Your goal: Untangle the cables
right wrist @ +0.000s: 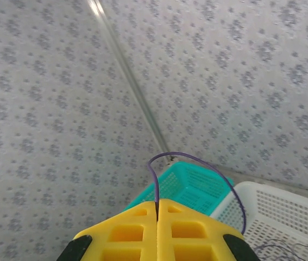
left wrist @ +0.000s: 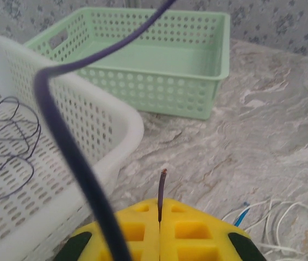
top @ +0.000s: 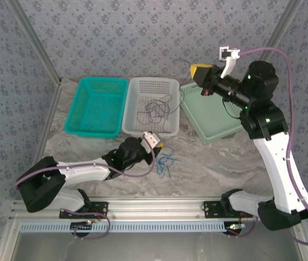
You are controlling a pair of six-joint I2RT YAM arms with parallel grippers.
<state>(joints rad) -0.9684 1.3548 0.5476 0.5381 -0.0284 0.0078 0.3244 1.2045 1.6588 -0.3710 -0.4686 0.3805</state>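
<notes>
Next, my left gripper lets go of the end of the thin dark purple cable over the looped cables inside the white basket [top: 155,112].
My left gripper [top: 157,143] [left wrist: 159,204] is held above the table at the white basket's front edge. It is shut on the end of a thin dark purple cable [left wrist: 162,185], whose tip sticks up between the yellow fingers. My right gripper [top: 196,70] [right wrist: 157,202] is raised high at the back, shut on the same dark purple cable [right wrist: 197,160], which loops up and arcs to the right. Several dark purple cables [top: 156,111] [left wrist: 7,136] lie looped in the white basket. Blue and whitish cables [top: 167,160] [left wrist: 284,217] lie on the table just right of the left gripper.
Three baskets stand in a row at the back: teal [top: 96,106] [right wrist: 192,187], white [top: 151,87] [left wrist: 115,117] and pale green [top: 211,128] [left wrist: 159,92]. A blurred dark purple strand [left wrist: 61,141] crosses close to the left wrist camera. Patterned walls enclose the marble table [top: 213,163].
</notes>
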